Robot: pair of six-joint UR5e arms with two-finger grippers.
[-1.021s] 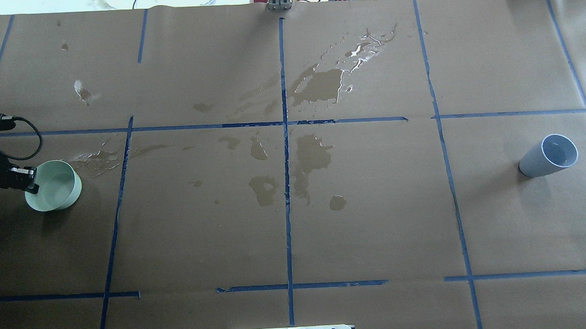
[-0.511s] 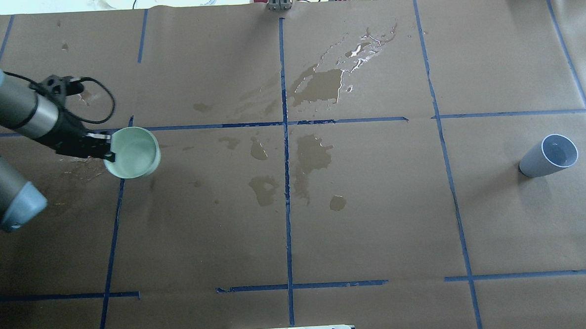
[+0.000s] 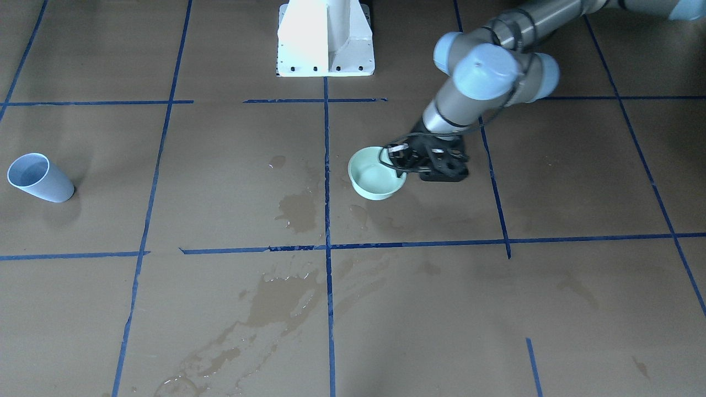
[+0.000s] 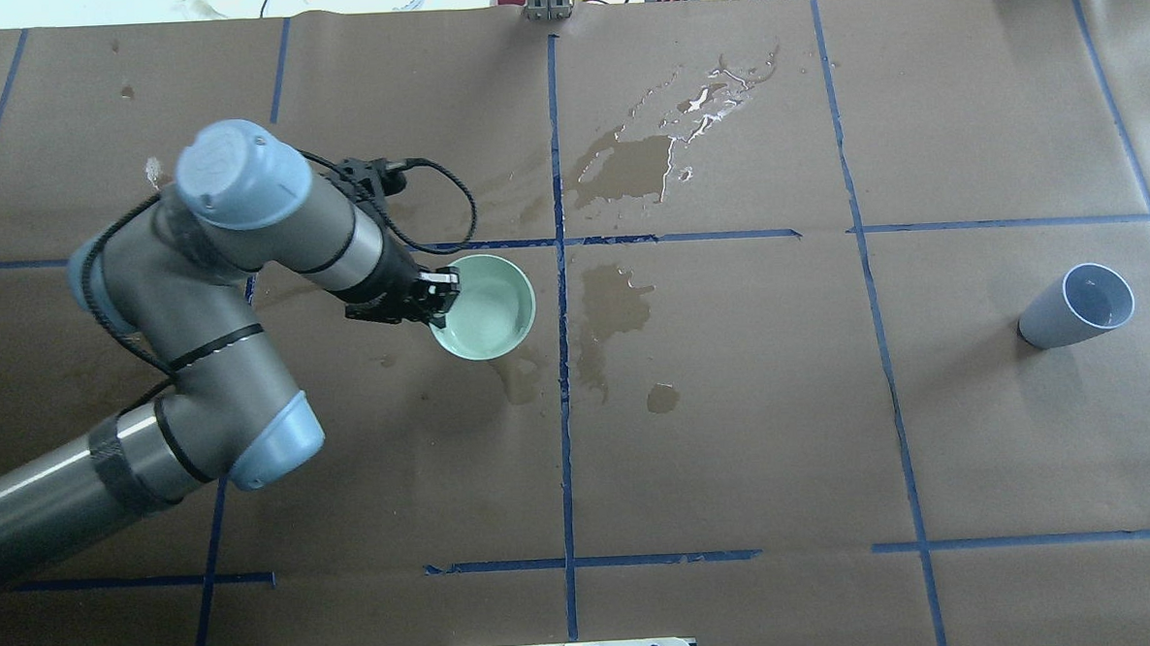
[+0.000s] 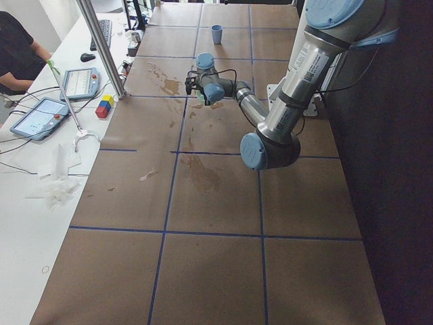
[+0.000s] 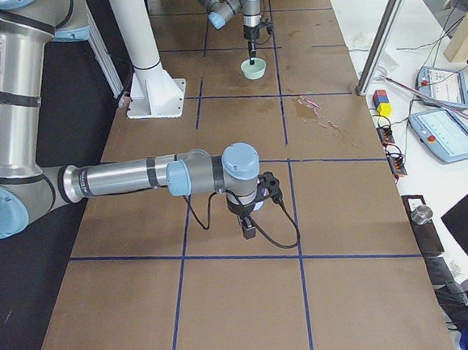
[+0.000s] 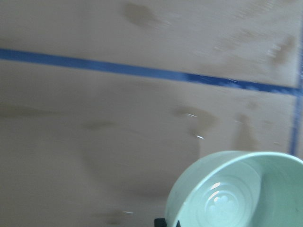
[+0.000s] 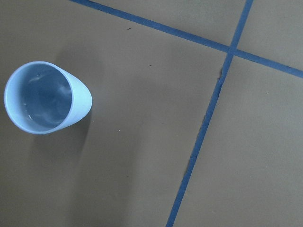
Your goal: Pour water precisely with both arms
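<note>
Next, I let go of the mint-green bowl with my left gripper on the centre tape line [image 3: 324,189] next to the dark wet smear.
A mint-green bowl [image 4: 485,309] hangs just left of the table's centre tape line, and my left gripper [image 4: 441,298] is shut on its near-left rim. In the front view the bowl [image 3: 374,179] sits left of that gripper [image 3: 398,161]. The left wrist view shows the bowl [image 7: 236,194] with glints on its bottom; I cannot tell if that is water. A pale blue cup [image 4: 1079,306] stands upright at the far right, with a faint sheen of water [image 8: 45,97] inside. My right gripper [image 6: 249,227] shows only in the right side view, so I cannot tell its state.
Dark wet smears [image 4: 626,165] spread over the brown paper around the centre, crossed by blue tape lines [image 4: 566,411]. The white pedestal [image 3: 325,38] stands at the robot's edge. A metal pole [image 5: 101,47], tablets, coloured blocks and a seated person lie beyond the far edge.
My left arm has carried the bowl from the table's left edge rightward to near the centre line. The blue cup has not moved.
</note>
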